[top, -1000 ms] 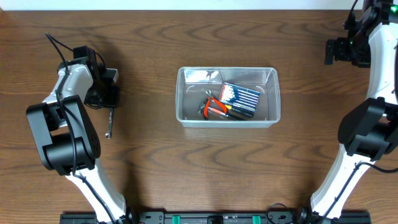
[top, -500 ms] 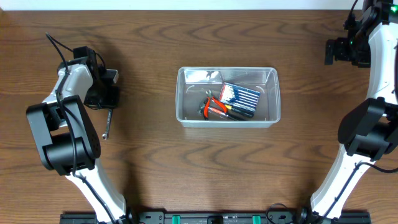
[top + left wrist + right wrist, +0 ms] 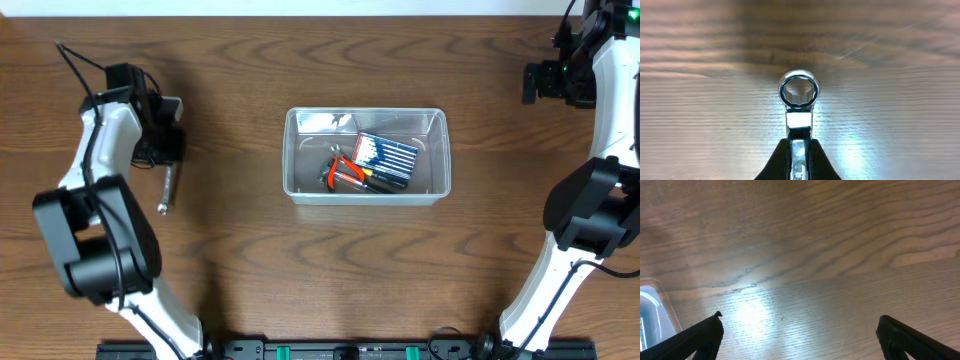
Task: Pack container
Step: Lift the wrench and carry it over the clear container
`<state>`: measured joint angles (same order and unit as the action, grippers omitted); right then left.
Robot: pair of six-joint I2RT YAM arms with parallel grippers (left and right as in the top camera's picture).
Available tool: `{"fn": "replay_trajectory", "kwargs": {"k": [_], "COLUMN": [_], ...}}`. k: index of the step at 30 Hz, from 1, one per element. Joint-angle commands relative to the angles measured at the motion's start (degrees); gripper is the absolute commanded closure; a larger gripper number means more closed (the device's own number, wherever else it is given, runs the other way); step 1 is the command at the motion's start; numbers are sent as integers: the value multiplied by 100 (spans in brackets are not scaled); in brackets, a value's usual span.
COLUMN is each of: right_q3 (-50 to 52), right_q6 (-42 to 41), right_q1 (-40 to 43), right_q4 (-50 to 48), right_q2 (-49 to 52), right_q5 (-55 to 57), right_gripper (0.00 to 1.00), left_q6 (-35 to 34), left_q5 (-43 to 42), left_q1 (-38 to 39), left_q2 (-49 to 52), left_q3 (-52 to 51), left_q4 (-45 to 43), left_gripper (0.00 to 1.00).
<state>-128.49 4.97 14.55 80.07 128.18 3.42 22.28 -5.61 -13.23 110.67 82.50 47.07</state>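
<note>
I should release the steel wrench inside the clear plastic container point(image 3: 319, 160), next to the red-handled pliers, with my left gripper.
The clear plastic container point(image 3: 300, 185) sits at the table's middle. It holds red-handled pliers point(image 3: 343, 172), a blue-and-white box point(image 3: 387, 155) and other small tools. A corner of it shows in the right wrist view point(image 3: 652, 310). My left gripper point(image 3: 165, 158) at the far left is shut on a steel wrench point(image 3: 165, 190) and holds it off the table. In the left wrist view the wrench's ring end point(image 3: 798, 91) sticks out past the shut fingers point(image 3: 799, 150). My right gripper point(image 3: 799, 330) is open and empty at the far right back point(image 3: 540, 82).
Bare wood table all round the container. The black arm bases stand at the front edge.
My left gripper has lifted the wrench and drawn back toward the table's far edge; the wrench tilted slightly. The right arm and container have not moved.
</note>
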Motion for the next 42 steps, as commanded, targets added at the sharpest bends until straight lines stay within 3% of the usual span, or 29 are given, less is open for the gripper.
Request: {"fn": "replay_trajectory", "kwargs": {"k": [1, 7, 19, 24, 33, 42], "right_q3": [17, 17, 17, 17, 17, 17], "right_q6": [-66, -66, -66, -66, -66, -66], "right_q1": [-26, -26, -26, -26, -26, -26], "right_q4": [4, 4, 4, 4, 4, 4], "right_q2": [-138, -138, -138, -138, -138, -138], "right_q5": [-22, -22, -24, -22, -24, -22], "right_gripper": [1, 1, 1, 1, 1, 1], "left_q6": [-52, -74, -752, -999, -1021, -1320], "left_q5": [22, -155, -852, -859, -861, -881], "left_q1": [166, 616, 2229, 2942, 3923, 4249], "left_q2": [-501, -1137, -2052, -2076, -2048, -1565], "left_q3": [133, 133, 133, 133, 131, 131], "left_q4": [-9, -229, -1646, -2068, -2063, -2031], "left_gripper": [94, 94, 94, 94, 94, 94]}}
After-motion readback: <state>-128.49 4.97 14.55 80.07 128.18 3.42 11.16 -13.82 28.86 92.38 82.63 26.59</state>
